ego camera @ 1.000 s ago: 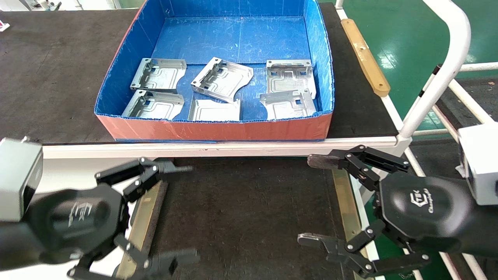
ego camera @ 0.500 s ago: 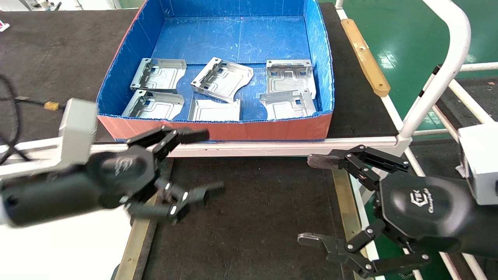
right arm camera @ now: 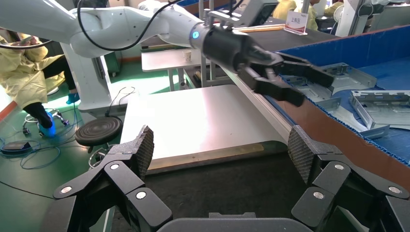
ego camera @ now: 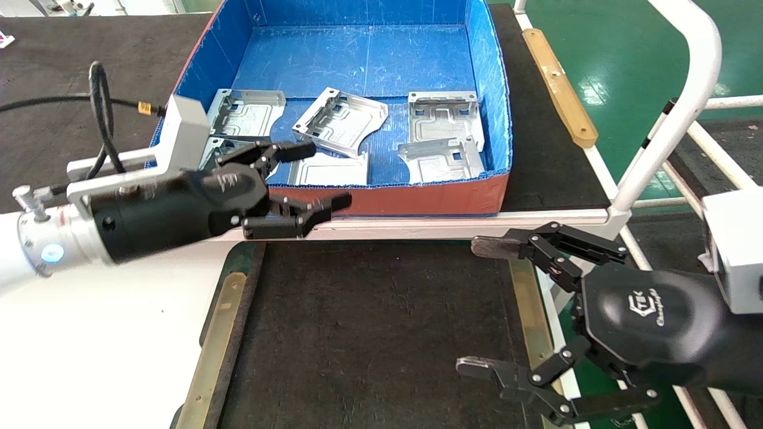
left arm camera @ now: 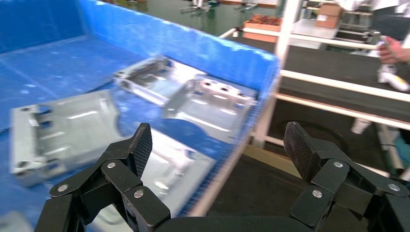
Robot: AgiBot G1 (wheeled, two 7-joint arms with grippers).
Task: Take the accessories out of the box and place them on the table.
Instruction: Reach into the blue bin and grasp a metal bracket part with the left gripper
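The tilted middle accessory is next for my left gripper, which should close on its raised folded edge [ego camera: 313,111] [left arm camera: 28,139], opposite the accessory's curved cutout.
Several silver-grey accessories lie flat in the box [ego camera: 417,199], which is blue inside and orange-red outside; among them are a right one [ego camera: 444,116], a tilted middle one [ego camera: 340,119] and a left one [ego camera: 247,113]. My left gripper [ego camera: 325,176] hangs open and empty over the box's front-left wall. One finger is above the plates [left arm camera: 63,128] and the other is outside the wall. Its jaws [left arm camera: 218,145] straddle the box edge [left arm camera: 232,159]. My right gripper [ego camera: 477,305] stands open and empty over the right side of the black table mat [ego camera: 369,322].
Brass strips [ego camera: 217,339] [ego camera: 527,298] flank the mat. A white surface [ego camera: 107,333] lies to the left. A white tube frame [ego camera: 685,101] rises at the right, with a wooden strip [ego camera: 560,89] by the box. A black cable [ego camera: 101,113] loops behind the left wrist.
My left arm has swung forward from the near left to the box's front wall, staying open. The right arm and the plates have not moved.
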